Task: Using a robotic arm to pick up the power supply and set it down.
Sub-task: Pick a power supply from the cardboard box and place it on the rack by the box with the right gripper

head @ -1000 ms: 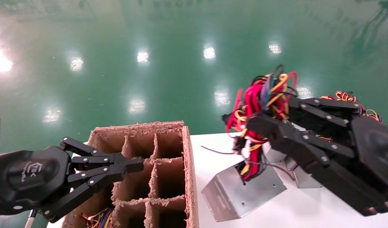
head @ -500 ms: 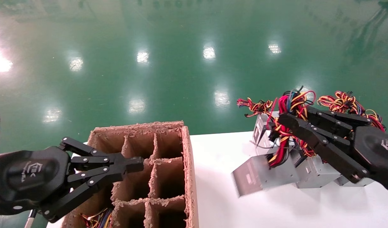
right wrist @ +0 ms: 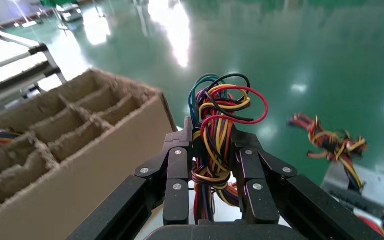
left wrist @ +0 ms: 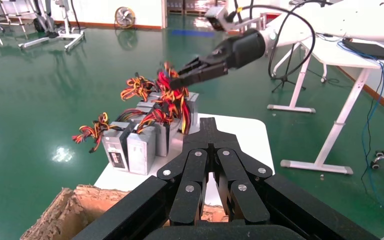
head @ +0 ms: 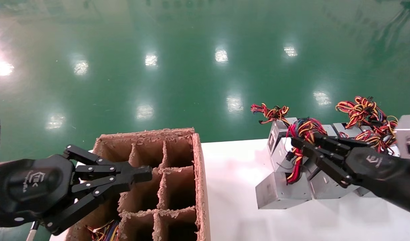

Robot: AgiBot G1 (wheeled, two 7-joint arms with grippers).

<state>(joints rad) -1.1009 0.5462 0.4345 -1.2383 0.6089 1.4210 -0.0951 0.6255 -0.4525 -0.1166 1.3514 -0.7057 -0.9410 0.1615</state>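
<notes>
Next, my right gripper sets the power supply down on the white table (head: 304,181) next to the front grey box.
The power supply (head: 281,195) is a silver-grey metal box held above the table, at the front of a row of similar boxes. Its bunch of red, yellow, black and blue wires (right wrist: 215,135) rises from it. My right gripper (head: 294,143) is shut on that bunch just above the box, with the wires squeezed between the fingers (right wrist: 176,150). The left wrist view shows the same gripper (left wrist: 179,80) over the row. Whether the box rests fully on the table I cannot tell. My left gripper (head: 147,174) hangs shut and empty over the cardboard box, fingertips pressed together (left wrist: 207,125).
A brown cardboard box (head: 197,180) with divider cells stands on the left part of the white table (head: 231,160); coloured wires (head: 104,231) lie in one near cell. Other grey boxes with red-yellow-black wires (head: 327,187) crowd the table's right. Green floor lies beyond.
My right gripper has carried the power supply down and to the right, from hanging tilted above the table to hanging lower, still in the air, by the row of boxes. The left arm has not moved.
</notes>
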